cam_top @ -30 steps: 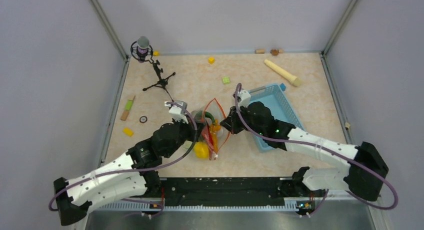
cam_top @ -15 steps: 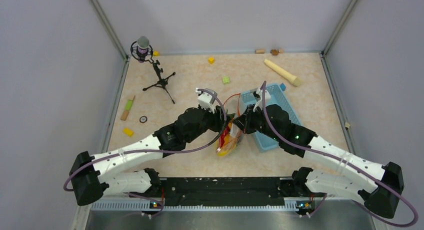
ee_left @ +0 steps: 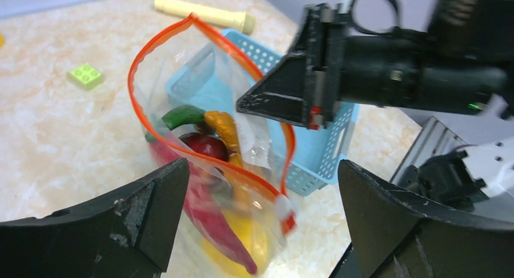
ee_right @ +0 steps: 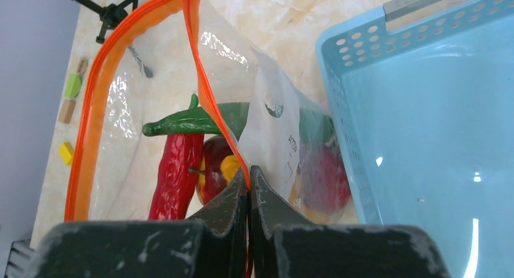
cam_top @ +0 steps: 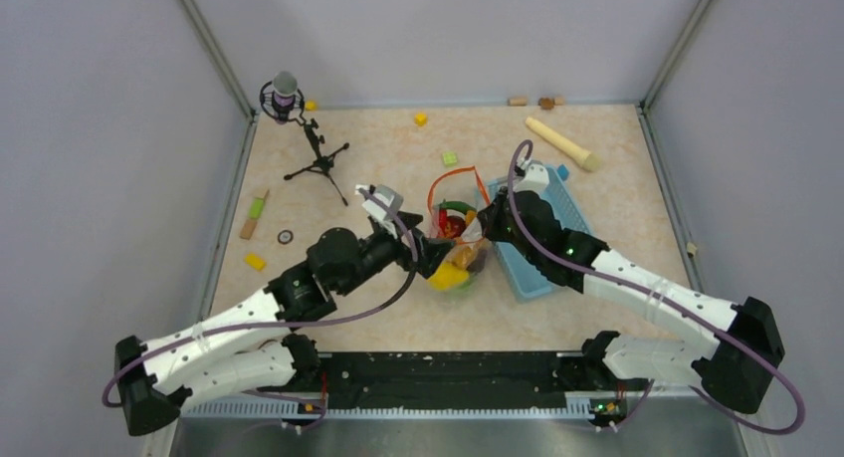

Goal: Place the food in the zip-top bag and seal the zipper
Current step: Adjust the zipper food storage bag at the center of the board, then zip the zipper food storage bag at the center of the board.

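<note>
Next, I pinch the bag (ee_left: 281, 237) with my left gripper just below the white slider on the bag's loose near end, before my right gripper takes the slider.
The clear zip-top bag (cam_top: 456, 240) (ee_left: 203, 84) hangs with its mouth gaping. Its orange-red zipper (ee_left: 140, 55) (ee_right: 96, 102) forms a wide loop, and the white slider (ee_left: 282, 203) sits at the near end. Inside lies the food: a red chili (ee_right: 176, 169), a green piece (ee_right: 200, 120), a dark red apple (ee_left: 206, 146), an orange piece (ee_left: 223, 126) and a yellow lemon (ee_left: 245, 244). My right gripper (ee_right: 248, 172) (cam_top: 485, 221) is shut on the zipper at the bag's right rim. My left gripper (ee_left: 262, 166) (cam_top: 430, 256) stands wide open just left of the bag, holding nothing.
A light-blue mesh basket (cam_top: 525, 283) (ee_right: 424, 139) sits just to the right of the bag under my right arm. A microphone on a tripod (cam_top: 318, 163) stands at the back left. A beige stick (cam_top: 562, 144), a green cube (cam_top: 450, 159), a yellow cube (cam_top: 421, 119) and small pieces (cam_top: 256, 262) lie around.
My left gripper has opened, let go of the bag and drawn back to the left. The bag has moved right and away, held by the right gripper alone, its mouth now round.
</note>
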Controlling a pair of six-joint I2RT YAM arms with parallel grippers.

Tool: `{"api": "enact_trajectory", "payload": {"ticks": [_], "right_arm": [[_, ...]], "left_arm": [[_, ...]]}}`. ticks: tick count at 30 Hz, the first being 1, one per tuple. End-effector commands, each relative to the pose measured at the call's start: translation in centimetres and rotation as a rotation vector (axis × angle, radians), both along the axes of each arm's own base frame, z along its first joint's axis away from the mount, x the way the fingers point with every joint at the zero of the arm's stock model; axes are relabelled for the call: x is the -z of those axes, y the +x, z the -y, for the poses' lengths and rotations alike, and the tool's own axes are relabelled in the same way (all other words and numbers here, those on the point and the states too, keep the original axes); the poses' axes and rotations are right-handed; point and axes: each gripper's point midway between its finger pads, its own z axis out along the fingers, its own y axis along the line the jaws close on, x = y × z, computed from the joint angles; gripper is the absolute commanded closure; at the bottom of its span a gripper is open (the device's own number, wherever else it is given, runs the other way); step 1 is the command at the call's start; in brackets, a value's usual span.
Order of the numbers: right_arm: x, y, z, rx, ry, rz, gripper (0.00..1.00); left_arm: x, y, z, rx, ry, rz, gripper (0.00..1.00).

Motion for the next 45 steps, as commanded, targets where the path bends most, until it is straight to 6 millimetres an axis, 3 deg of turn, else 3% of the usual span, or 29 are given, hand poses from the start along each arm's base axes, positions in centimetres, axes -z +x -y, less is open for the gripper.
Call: {"api": "enact_trajectory", "payload": {"ticks": [1, 5, 8, 15, 27, 34, 41, 45], "right_arm": [[-2.6, 2.2, 0.1, 0.077, 0.050, 0.048, 1.00], [-2.2, 2.3, -0.1, 0.068, 0.036, 0.038, 1.00], [-2.1, 2.2, -0.1, 0.062, 0.039, 0.038, 1.00], [-1.7, 1.8, -0.3, 0.034, 0.038, 0.035, 1.00], [-1.4, 1.1, -0.6, -0.009, 0.053, 0.032, 1.00], [-1.3, 0.8, -0.4, -0.013, 0.046, 0.030, 1.00], [-1.6, 0.5, 0.2, -0.005, 0.052, 0.040, 1.00], [-1.4, 0.4, 0.4, 0.002, 0.053, 0.040, 1.00]], "left_arm": [[-1.6, -3.0, -1.0, 0.145, -0.011, 0.132, 0.03], [0.5, -5.8, -1.3, 0.283, 0.004, 0.172, 0.03], [3.0, -5.8, -1.5, 0.276, 0.016, 0.160, 0.03], [5.9, -5.9, -1.2, 0.297, 0.069, 0.125, 0.03], [5.2, -2.3, -0.8, 0.153, 0.098, 0.170, 0.03], [5.2, -1.3, 0.3, 0.141, 0.120, 0.180, 0.14], [4.1, -0.7, -0.8, 0.070, 0.067, 0.203, 0.25], [4.6, -1.2, -0.7, 0.096, 0.042, 0.248, 0.27]]}}
